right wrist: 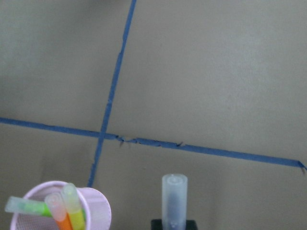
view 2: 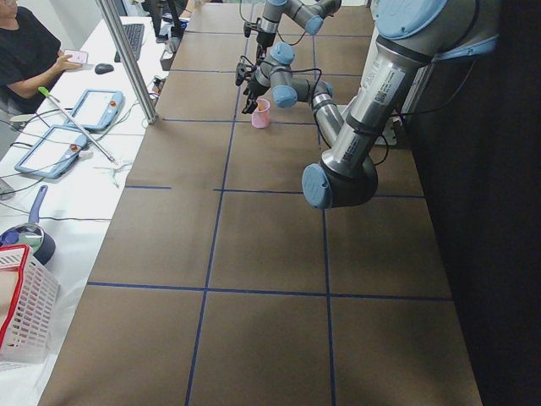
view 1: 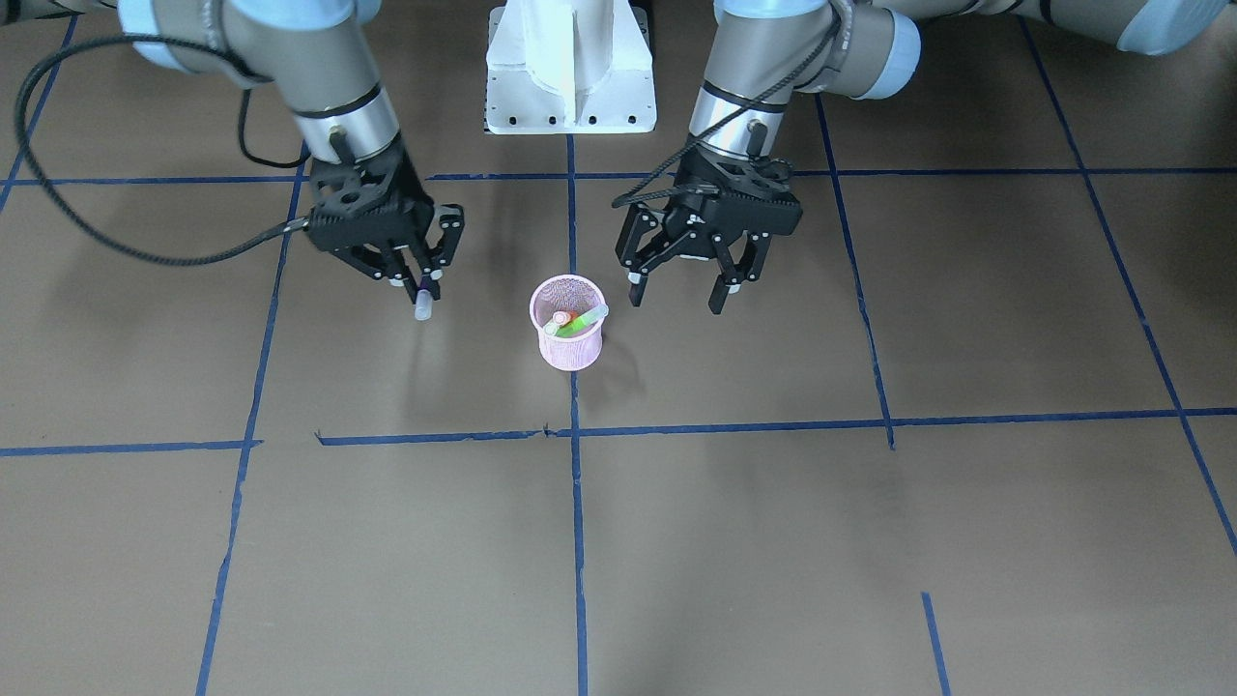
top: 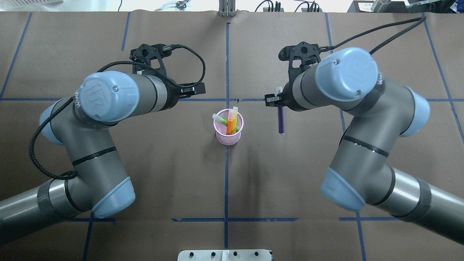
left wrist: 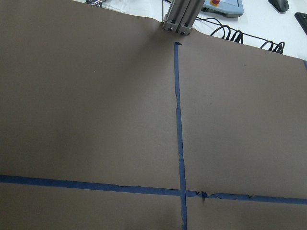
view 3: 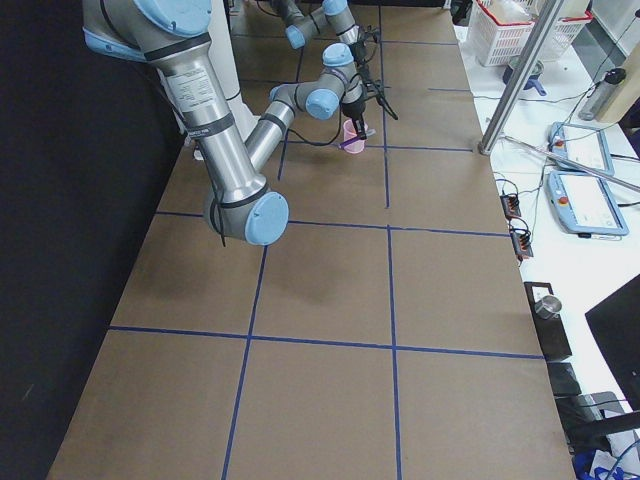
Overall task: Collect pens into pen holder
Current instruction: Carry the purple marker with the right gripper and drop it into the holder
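Observation:
The robot's right gripper will release the purple pen inside the pink pen holder, by the rim (view 1: 567,292) nearest the white robot base.
The pink mesh pen holder (view 1: 568,336) (top: 228,135) stands at the table's middle on a blue tape line. Three pens lean in it: a green one (top: 224,121), an orange one (top: 229,127) and a yellow one (top: 235,117). My right gripper (view 1: 421,283) (top: 279,102) is shut on the purple pen (top: 280,121), lifted off the table to the holder's right in the overhead view. Its pale cap (right wrist: 174,199) points away from the robot. My left gripper (view 1: 678,290) hangs open and holds nothing, on the holder's other side.
Blue tape lines cross the brown table cover. The white robot base (view 1: 570,77) sits behind the holder. A metal post (left wrist: 180,19) stands at the far edge. A person (view 2: 25,51) sits at a side desk with tablets and a white basket (view 2: 25,313).

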Controlling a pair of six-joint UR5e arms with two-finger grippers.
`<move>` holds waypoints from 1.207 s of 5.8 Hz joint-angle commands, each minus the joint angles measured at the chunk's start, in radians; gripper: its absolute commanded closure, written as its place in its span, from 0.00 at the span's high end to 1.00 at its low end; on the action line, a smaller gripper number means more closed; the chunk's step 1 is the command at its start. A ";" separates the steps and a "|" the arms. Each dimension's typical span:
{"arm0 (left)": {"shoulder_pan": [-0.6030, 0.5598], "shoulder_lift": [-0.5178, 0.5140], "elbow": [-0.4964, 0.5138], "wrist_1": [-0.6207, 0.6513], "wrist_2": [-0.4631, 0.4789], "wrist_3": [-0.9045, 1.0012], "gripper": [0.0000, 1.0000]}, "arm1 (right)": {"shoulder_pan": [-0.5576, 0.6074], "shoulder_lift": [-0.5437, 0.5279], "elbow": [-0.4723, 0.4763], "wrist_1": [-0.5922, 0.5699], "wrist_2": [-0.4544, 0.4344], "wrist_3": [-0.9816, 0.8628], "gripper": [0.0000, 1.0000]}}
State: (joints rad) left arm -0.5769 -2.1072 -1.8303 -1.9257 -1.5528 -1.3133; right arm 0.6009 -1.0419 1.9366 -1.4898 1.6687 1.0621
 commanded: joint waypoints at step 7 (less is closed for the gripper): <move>-0.015 0.085 0.012 -0.062 -0.035 0.080 0.96 | -0.288 0.146 -0.169 0.158 -0.719 0.141 0.02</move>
State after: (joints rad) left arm -0.5918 -2.0218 -1.8199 -1.9870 -1.5878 -1.2333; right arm 0.3194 -0.9122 1.7967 -1.3313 0.9592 1.1973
